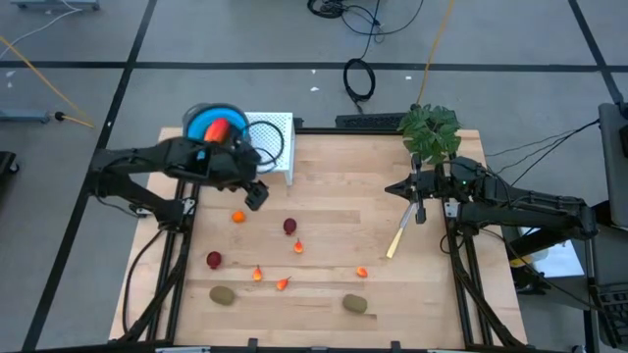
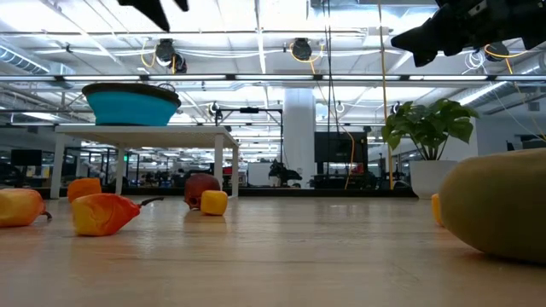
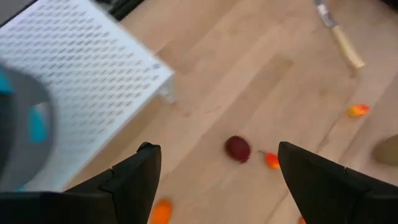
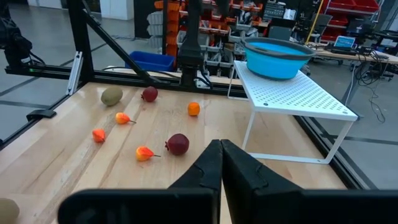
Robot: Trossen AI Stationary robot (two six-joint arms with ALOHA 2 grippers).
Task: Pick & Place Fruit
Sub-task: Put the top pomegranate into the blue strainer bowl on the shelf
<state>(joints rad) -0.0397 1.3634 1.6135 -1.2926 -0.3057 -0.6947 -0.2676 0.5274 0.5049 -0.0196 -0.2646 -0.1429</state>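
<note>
The middle of the farther dark red ball (image 1: 289,226) (image 3: 237,149), the one close beside an orange-red bit, should be gripped next by my left gripper.
Small toy fruit lie scattered on the wooden table (image 1: 334,196): an orange ball (image 1: 237,217), two dark red balls (image 1: 290,226) (image 1: 214,259), several orange-red bits such as one (image 1: 297,247), and two kiwis (image 1: 223,294) (image 1: 354,304). A red-orange fruit (image 1: 218,127) sits in the blue bowl (image 1: 204,120) on the white perforated rack (image 1: 273,137). My left gripper (image 1: 257,194) hangs open above the table beside the rack, tilted down, over the orange ball and a dark red ball (image 3: 237,149). My right gripper (image 1: 397,188) is shut and level at the right, holding nothing.
A knife with a pale yellow handle (image 1: 397,238) lies right of centre, below my right gripper. A leafy plant (image 1: 429,129) stands at the far right corner. The rack (image 4: 298,93) with the bowl (image 4: 277,56) takes up the far left corner. The near kiwi (image 2: 499,205) looms in the low view.
</note>
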